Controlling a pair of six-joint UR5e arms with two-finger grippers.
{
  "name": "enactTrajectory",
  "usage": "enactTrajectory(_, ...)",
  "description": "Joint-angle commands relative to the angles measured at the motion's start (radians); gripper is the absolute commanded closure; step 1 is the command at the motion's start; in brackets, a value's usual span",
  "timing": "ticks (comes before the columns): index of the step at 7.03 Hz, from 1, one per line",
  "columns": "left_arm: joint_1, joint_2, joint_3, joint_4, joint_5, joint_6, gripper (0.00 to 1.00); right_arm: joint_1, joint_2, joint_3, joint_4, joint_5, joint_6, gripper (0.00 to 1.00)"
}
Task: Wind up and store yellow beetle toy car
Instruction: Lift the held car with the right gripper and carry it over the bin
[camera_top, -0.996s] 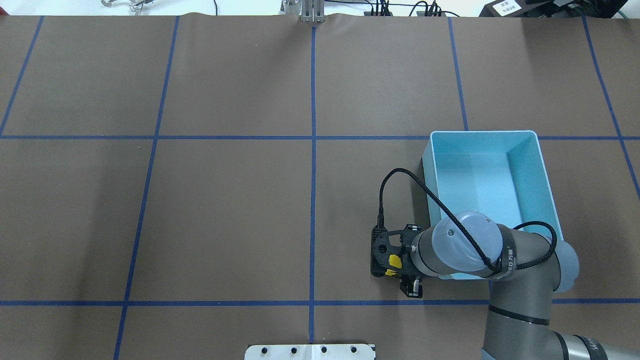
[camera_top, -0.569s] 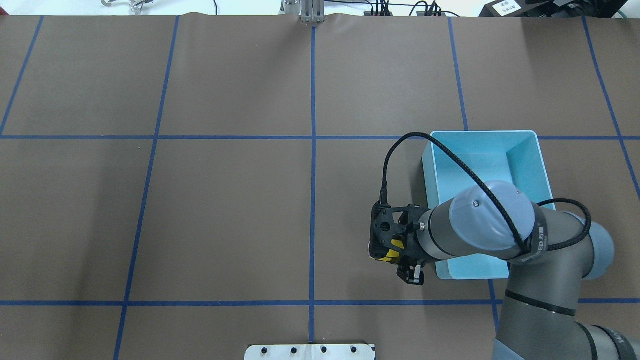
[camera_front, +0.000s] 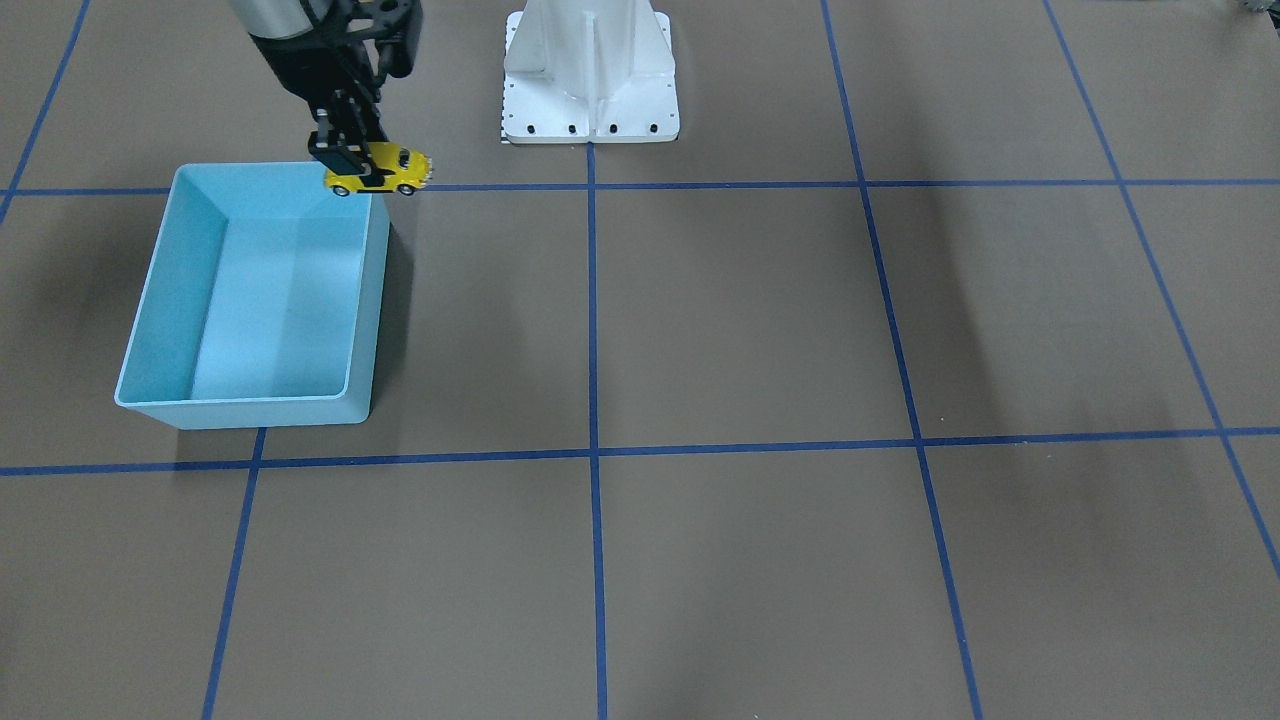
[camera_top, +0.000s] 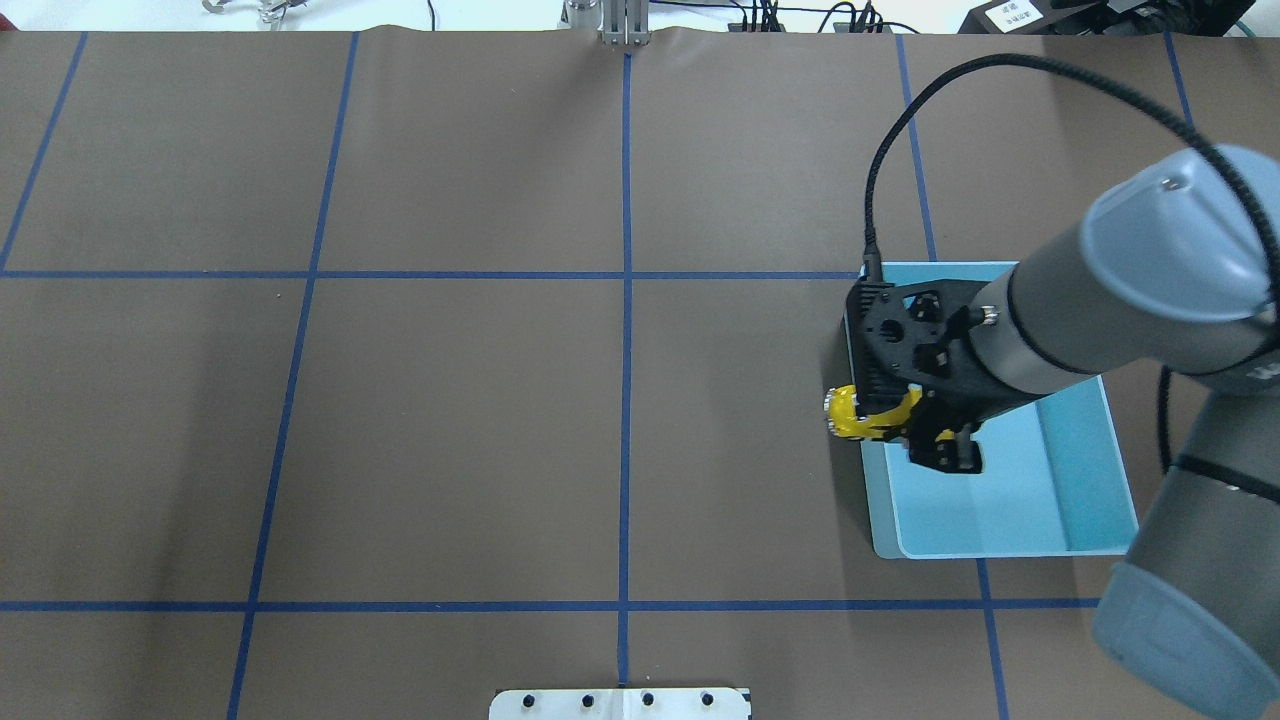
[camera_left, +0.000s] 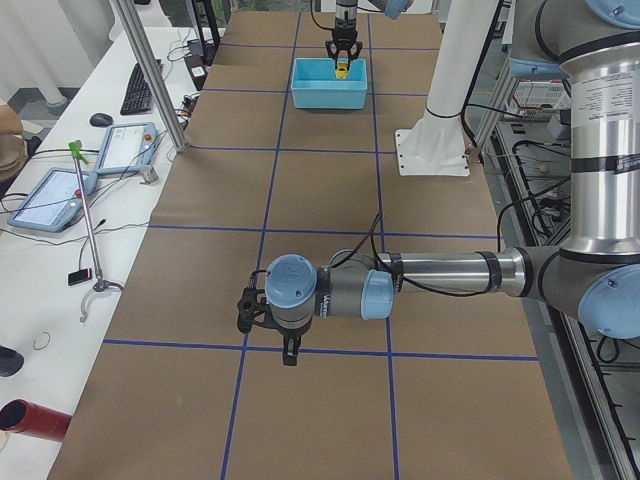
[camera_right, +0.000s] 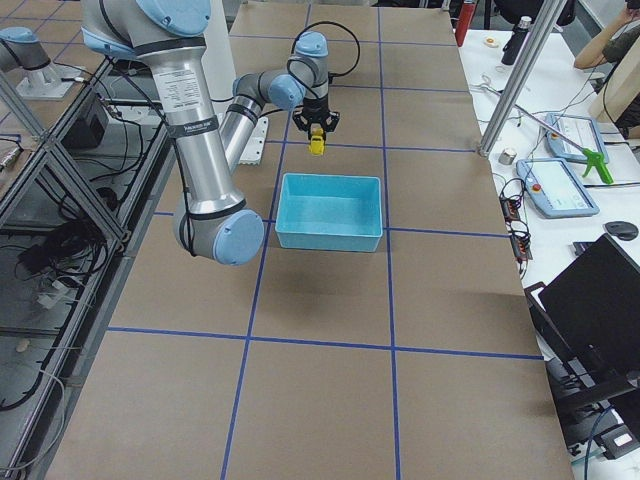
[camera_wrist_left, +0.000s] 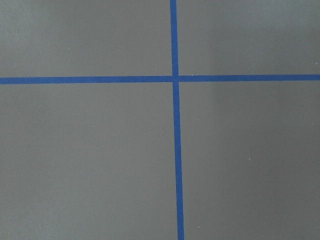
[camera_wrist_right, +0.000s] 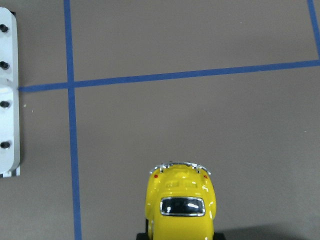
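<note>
Next, my right gripper sets the yellow beetle toy car down near the middle of the light blue bin's bottom (camera_front: 295, 280).
The yellow beetle toy car (camera_top: 858, 415) hangs in the air, held level, with my right gripper (camera_top: 905, 428) shut on it. It is over the left rim of the light blue bin (camera_top: 1000, 552). From across the table, the car (camera_front: 385, 171) sits at the black fingers (camera_front: 340, 158) above the bin's (camera_front: 250, 408) corner. The right wrist view shows the car's (camera_wrist_right: 182, 202) rear, with brown table below. The bin holds nothing. My left gripper (camera_left: 287, 352) shows only in the exterior left view, high over the table; it is empty, but I cannot tell whether it is open or shut.
The white robot base plate (camera_front: 590, 120) stands at the table's middle on the robot's side. Blue tape lines (camera_top: 626, 300) divide the brown table into squares. A side bench with tablets (camera_right: 560, 185) runs along the far edge, where a person's arm (camera_right: 610, 40) shows.
The right arm has lifted the car off the table beside the bin's near left corner. It has carried the car up and away from the robot, to over the bin's left rim.
</note>
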Motion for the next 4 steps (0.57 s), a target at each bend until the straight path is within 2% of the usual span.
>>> enactTrajectory(1,0.000,0.000,0.000,0.000,-0.001,0.000,0.00,0.096,-0.200,0.039,0.036,0.055,-0.226,1.00)
enactTrajectory(2,0.000,-0.001,0.000,0.000,-0.001,0.000,0.00,0.094,-0.277,-0.007,0.159,0.049,-0.229,1.00)
enactTrajectory(4,0.000,-0.001,0.000,0.000,-0.001,0.000,0.00,0.090,-0.280,-0.181,0.373,0.051,-0.219,1.00)
